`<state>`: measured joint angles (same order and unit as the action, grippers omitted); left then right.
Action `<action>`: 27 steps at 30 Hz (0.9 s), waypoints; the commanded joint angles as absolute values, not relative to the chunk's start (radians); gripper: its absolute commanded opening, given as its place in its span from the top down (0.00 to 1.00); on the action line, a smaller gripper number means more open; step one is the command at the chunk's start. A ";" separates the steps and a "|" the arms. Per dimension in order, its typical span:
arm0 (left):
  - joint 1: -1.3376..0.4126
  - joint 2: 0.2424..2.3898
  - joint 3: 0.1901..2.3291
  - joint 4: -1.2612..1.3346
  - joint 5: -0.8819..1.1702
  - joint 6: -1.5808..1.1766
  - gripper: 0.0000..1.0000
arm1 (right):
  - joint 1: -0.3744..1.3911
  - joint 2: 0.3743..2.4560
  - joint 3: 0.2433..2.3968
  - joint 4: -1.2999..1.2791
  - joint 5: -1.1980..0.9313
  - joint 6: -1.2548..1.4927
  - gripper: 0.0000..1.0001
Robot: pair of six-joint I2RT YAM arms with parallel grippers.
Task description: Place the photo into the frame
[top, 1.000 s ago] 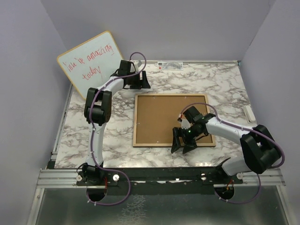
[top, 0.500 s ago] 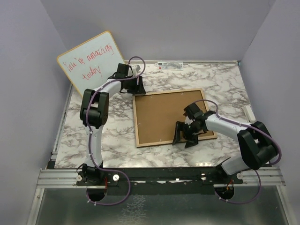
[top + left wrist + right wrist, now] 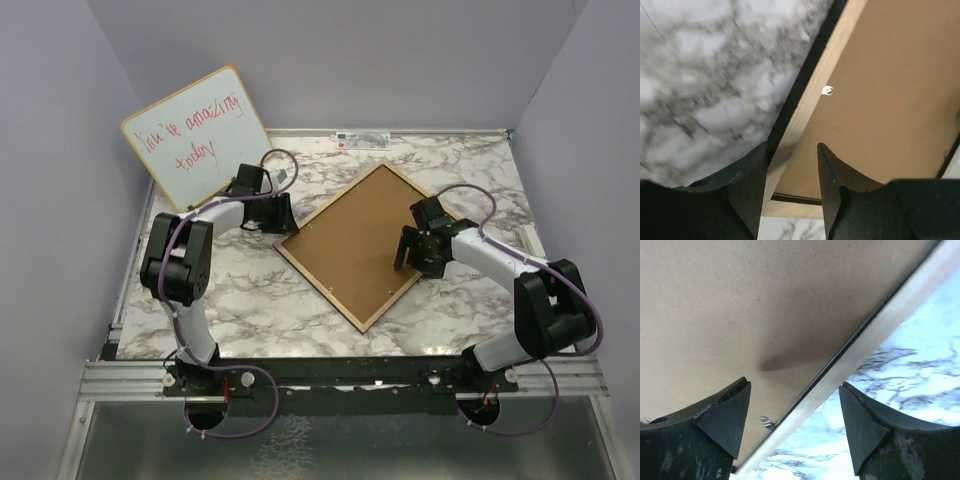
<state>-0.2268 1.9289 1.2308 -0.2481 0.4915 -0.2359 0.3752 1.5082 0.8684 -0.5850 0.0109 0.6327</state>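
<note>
The wood bar of the frame slants across the left gripper's fingers near the frame's corner, so the robot should open them, line up and grip the bar farther (image 3: 312,216) along before lifting the frame.
The frame (image 3: 330,203) lies light-wood face up on the marble table, turned corner-on like a diamond, with a brown backing board (image 3: 355,250) inside its rails. My left gripper (image 3: 283,222) is at the frame's left corner. In the left wrist view its fingers (image 3: 791,146) straddle the wood rail (image 3: 825,75), one at the black outer edge and one over the board (image 3: 890,100), with a gap left. My right gripper (image 3: 412,262) is over the right rail (image 3: 880,335), its jaws (image 3: 794,385) wide apart and holding nothing. The photo is out of view.
A wood-edged whiteboard (image 3: 195,130) with red handwriting leans against the back-left wall. A white label strip (image 3: 362,140) lies at the table's far edge and a small white piece (image 3: 533,240) at its right edge. Small metal tabs (image 3: 828,90) (image 3: 766,421) sit along the rails.
The frame has swung counter-clockwise from square-on to corner-on. My left gripper moved across to its left corner with jaws narrowing. My right gripper stayed at the same rail as it swung from the near side to the right.
</note>
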 commanded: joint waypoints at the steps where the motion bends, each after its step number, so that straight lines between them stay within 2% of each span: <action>1: -0.283 1.727 1.056 -0.254 0.579 -0.281 0.55 | 0.370 1.419 0.864 -0.577 0.165 0.664 0.25; 9: -0.380 1.542 0.819 -0.212 0.547 -0.357 0.55 | 0.364 1.455 0.993 -0.722 0.349 0.763 0.26; 16: -0.388 1.421 0.758 -0.199 0.503 -0.384 0.53 | 0.403 1.587 1.201 -0.590 0.146 0.688 0.32; 20: -0.388 1.365 0.811 -0.205 0.441 -0.409 0.36 | 0.449 1.772 1.411 -0.591 0.078 0.731 0.33; 23: -0.387 1.337 0.807 -0.156 0.313 -0.452 0.24 | 0.490 1.904 1.562 -0.601 0.080 0.749 0.33; 27: -0.384 1.412 0.846 -0.151 0.234 -0.450 0.17 | 0.522 2.073 1.761 -0.660 0.088 0.758 0.28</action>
<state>-0.3874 1.3540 0.7952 -0.1749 0.3779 -0.4297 0.4908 1.9480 1.6054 -0.6037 0.1074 0.7353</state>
